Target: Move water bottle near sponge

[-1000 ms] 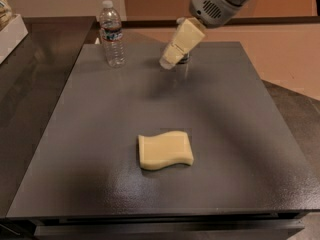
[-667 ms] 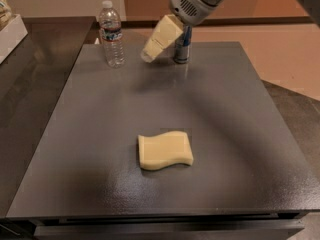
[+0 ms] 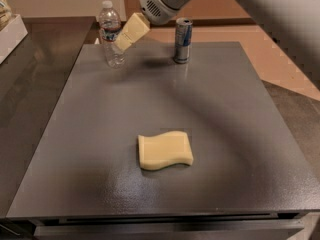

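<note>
I should close my gripper on the dark label band (image 3: 110, 27) of the water bottle, under the bottle's white cap.
The water bottle (image 3: 110, 33), clear with a white cap and a dark label band, stands upright at the far left of the grey tabletop (image 3: 90, 134). The pale yellow wavy sponge (image 3: 165, 150) lies flat in the near middle of the table. My gripper (image 3: 125, 36), with cream-coloured fingers, reaches down from the upper middle and is right beside the bottle's right side at label height. It partly overlaps the bottle.
A slim silver-and-blue drinks can (image 3: 182, 40) stands upright at the far middle, right of the gripper. A white box (image 3: 10, 31) sits at the far left edge on the dark counter. The table drops off at the right to a tan floor.
My gripper has swung left from in front of the can to the bottle's right side, uncovering the can. Bottle and sponge have not moved.
</note>
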Controlling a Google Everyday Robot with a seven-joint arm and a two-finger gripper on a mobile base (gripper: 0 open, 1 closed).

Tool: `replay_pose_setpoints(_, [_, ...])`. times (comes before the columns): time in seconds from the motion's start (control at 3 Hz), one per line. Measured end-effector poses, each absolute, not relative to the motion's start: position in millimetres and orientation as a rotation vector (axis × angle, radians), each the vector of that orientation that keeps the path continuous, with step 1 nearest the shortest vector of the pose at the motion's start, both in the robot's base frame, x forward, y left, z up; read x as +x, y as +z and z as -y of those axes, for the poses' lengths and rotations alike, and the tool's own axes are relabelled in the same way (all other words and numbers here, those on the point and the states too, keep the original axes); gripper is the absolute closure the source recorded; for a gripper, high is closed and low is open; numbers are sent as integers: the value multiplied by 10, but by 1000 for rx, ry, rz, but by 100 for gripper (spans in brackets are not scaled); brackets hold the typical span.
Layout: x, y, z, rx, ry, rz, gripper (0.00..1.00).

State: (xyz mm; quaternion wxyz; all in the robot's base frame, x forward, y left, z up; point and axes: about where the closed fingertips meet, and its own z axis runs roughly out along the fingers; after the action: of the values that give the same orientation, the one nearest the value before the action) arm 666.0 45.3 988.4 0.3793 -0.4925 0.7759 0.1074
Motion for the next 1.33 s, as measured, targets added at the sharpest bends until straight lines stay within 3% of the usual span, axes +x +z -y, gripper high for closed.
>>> replay_pose_setpoints(0.67, [7079, 9768, -1005, -1198, 332, -1940, 0])
replay_pose_setpoints(1.33, [7470, 9630, -1216, -1105, 340, -1968, 0])
